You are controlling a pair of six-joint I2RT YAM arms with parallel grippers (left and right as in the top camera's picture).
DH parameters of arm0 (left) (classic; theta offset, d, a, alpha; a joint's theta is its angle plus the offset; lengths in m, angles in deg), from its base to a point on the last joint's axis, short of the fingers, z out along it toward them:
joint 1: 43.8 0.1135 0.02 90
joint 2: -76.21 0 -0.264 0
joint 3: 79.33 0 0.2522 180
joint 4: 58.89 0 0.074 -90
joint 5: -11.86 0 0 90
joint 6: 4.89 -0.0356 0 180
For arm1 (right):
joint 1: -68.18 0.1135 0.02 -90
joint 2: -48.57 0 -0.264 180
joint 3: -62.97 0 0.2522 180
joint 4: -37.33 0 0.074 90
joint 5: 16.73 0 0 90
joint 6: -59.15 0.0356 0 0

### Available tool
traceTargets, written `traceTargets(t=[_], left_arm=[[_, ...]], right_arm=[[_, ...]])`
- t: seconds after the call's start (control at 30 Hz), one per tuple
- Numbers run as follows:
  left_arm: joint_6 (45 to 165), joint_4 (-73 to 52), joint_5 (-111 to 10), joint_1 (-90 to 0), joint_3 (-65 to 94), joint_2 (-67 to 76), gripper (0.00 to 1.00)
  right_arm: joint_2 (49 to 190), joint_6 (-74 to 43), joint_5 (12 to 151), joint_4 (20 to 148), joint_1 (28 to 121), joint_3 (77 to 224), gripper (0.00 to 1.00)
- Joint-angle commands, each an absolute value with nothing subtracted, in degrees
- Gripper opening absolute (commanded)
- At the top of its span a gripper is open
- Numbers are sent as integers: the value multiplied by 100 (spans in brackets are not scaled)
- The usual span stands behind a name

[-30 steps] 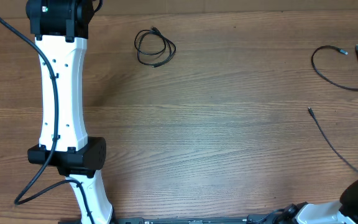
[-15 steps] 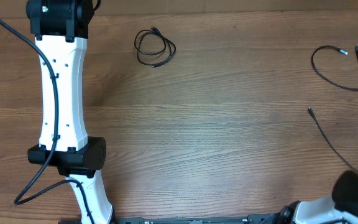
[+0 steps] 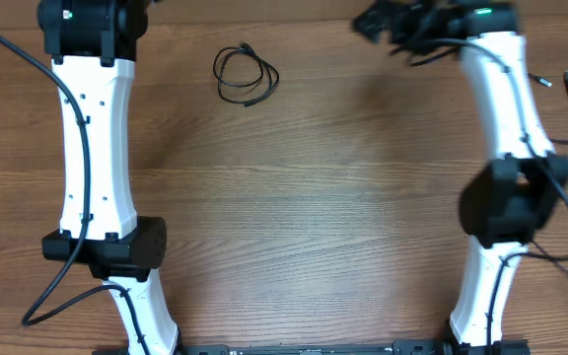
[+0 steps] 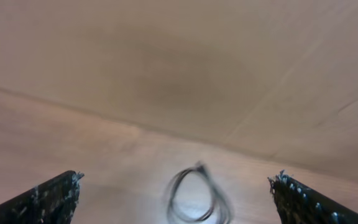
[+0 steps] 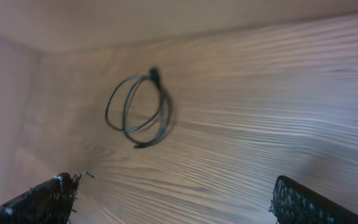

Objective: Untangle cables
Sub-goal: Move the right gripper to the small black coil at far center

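Next, I close my right gripper on the near side (image 3: 263, 95) (image 5: 158, 134) of the coiled black cable, beside the cable's loose end and across from the plug.
A small coiled bundle of thin black cables (image 3: 246, 76) lies on the wooden table at the back, left of centre. It also shows in the left wrist view (image 4: 196, 196) and in the right wrist view (image 5: 138, 107). My left gripper (image 4: 176, 200) is open and empty, with the coil ahead between its fingers. My right gripper (image 3: 373, 22) is open and empty at the back, right of the coil; its fingers show in the right wrist view (image 5: 176, 199). Loose cable strands (image 3: 565, 94) lie at the far right, partly hidden by the right arm.
The left arm (image 3: 97, 148) stretches along the left side of the table and the right arm (image 3: 506, 148) along the right side. A wall runs behind the table's far edge (image 4: 166, 74).
The right arm has swung from the near right corner up to the back of the table, and its gripper is now near the coil. The left arm has barely moved.
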State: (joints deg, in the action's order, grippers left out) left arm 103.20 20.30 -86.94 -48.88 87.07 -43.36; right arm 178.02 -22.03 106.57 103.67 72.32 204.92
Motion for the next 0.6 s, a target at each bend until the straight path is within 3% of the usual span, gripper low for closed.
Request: traceTargets(t=[0.0, 0.27, 0.43, 0.57], left_arm=[[9903, 2445, -8541, -4573, 8644, -4233, 100], [9524, 3407, -8110, -4295, 8451, -4755, 97], [9474, 3503, -8088, -4309, 8451, -5142, 96], [9382, 3354, -8062, -4306, 8451, -5227, 98]], right_arm=[[17995, -1838, 10770, 10082, 7687, 20535, 100], [18137, -1068, 10084, 9534, 8463, 20535, 100], [18228, -81, 9630, 9416, 8683, 20533, 100], [18696, 671, 10051, 8937, 8710, 20533, 100]])
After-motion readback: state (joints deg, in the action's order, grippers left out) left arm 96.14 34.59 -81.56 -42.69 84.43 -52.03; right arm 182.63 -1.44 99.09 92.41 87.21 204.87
